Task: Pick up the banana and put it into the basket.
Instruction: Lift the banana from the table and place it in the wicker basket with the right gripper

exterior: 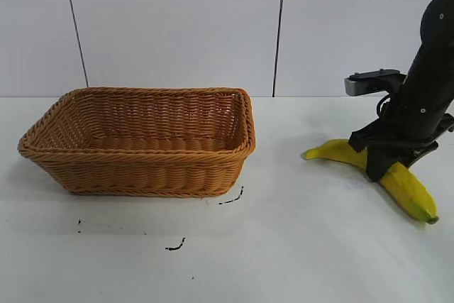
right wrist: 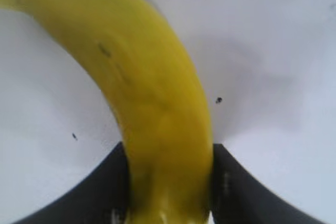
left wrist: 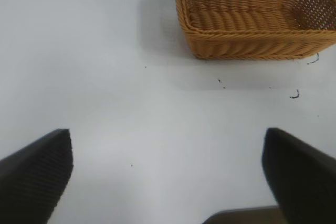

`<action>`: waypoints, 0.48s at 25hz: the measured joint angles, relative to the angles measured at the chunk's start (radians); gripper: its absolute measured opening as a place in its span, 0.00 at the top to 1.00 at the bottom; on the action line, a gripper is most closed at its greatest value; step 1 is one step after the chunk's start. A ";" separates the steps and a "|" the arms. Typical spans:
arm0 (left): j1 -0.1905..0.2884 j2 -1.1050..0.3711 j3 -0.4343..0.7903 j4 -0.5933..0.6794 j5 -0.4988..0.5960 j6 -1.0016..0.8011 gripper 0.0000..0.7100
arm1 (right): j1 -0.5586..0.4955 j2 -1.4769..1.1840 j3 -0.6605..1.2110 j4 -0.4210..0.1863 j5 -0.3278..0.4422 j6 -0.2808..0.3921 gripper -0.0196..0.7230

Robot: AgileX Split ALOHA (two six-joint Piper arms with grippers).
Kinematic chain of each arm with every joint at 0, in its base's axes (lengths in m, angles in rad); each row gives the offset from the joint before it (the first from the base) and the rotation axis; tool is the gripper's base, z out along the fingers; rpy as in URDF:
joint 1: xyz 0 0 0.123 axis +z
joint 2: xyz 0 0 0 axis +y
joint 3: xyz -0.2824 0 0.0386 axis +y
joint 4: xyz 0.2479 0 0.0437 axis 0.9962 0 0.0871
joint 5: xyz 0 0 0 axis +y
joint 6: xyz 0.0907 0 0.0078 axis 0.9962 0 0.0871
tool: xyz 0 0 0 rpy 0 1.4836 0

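Observation:
I need to release the yellow banana from my right gripper lengthwise on the middle of the tan wicker basket's bottom (exterior: 157,141).
The yellow banana (exterior: 408,188) is held just above the white table at the right, curved, with its dark tip toward the front right. My right gripper (exterior: 383,164) is down over its middle and shut on it. In the right wrist view the banana (right wrist: 152,103) sits between the two black fingers (right wrist: 239,192), which press its sides. The tan wicker basket (exterior: 142,175) stands at the left and holds nothing. It also shows in the left wrist view (left wrist: 252,45). My left gripper (left wrist: 168,177) is open and empty, away from the basket; it does not show in the exterior view.
Small black marks (exterior: 175,246) lie on the table in front of the basket. A white panelled wall stands behind the table. Bare table lies between the basket and the banana.

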 joint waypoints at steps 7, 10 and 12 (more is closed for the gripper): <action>0.000 0.000 0.000 0.000 0.000 0.000 0.02 | 0.000 -0.158 -0.064 -0.003 0.159 -0.004 0.54; 0.000 0.000 0.000 0.000 0.000 0.000 0.02 | 0.000 -0.167 -0.190 -0.003 0.289 -0.019 0.54; 0.000 0.000 0.000 0.000 0.000 0.000 0.02 | 0.002 -0.166 -0.268 -0.003 0.343 -0.023 0.54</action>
